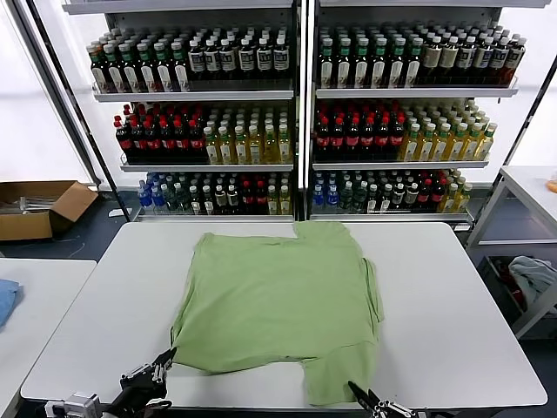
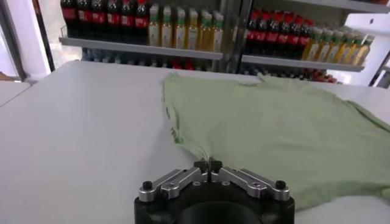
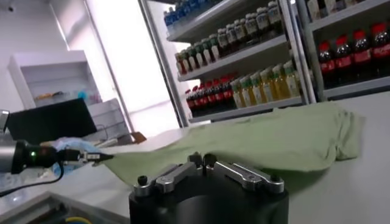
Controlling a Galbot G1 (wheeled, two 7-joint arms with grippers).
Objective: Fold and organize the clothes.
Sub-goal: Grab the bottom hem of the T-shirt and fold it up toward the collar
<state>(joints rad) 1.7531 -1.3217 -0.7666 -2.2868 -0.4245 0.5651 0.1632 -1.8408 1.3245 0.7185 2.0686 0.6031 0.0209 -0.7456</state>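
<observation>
Next, my right gripper lets go of the flap's corner halfway along the light green shirt's side edge (image 1: 364, 290) that faces the trolley.
One light green shirt (image 1: 278, 296) lies spread on the white table (image 1: 452, 287), plain side up, with a flap hanging toward the near edge. My left gripper (image 1: 170, 353) is at the shirt's near left corner. In the left wrist view the shirt (image 2: 274, 122) tapers to a point in that shut gripper (image 2: 208, 163). My right gripper (image 1: 352, 387) is shut at the near flap's right corner. In the right wrist view green fabric (image 3: 274, 137) lies around its closed tips (image 3: 201, 159), and the left gripper (image 3: 97, 157) shows farther off at the shirt's corner.
Shelves of bottles (image 1: 305, 113) stand behind the table. A cardboard box (image 1: 39, 207) sits on the floor at the far left. A second table (image 1: 35, 296) on the left bears a blue cloth (image 1: 4, 300). A trolley with cloth (image 1: 535, 274) stands at the right.
</observation>
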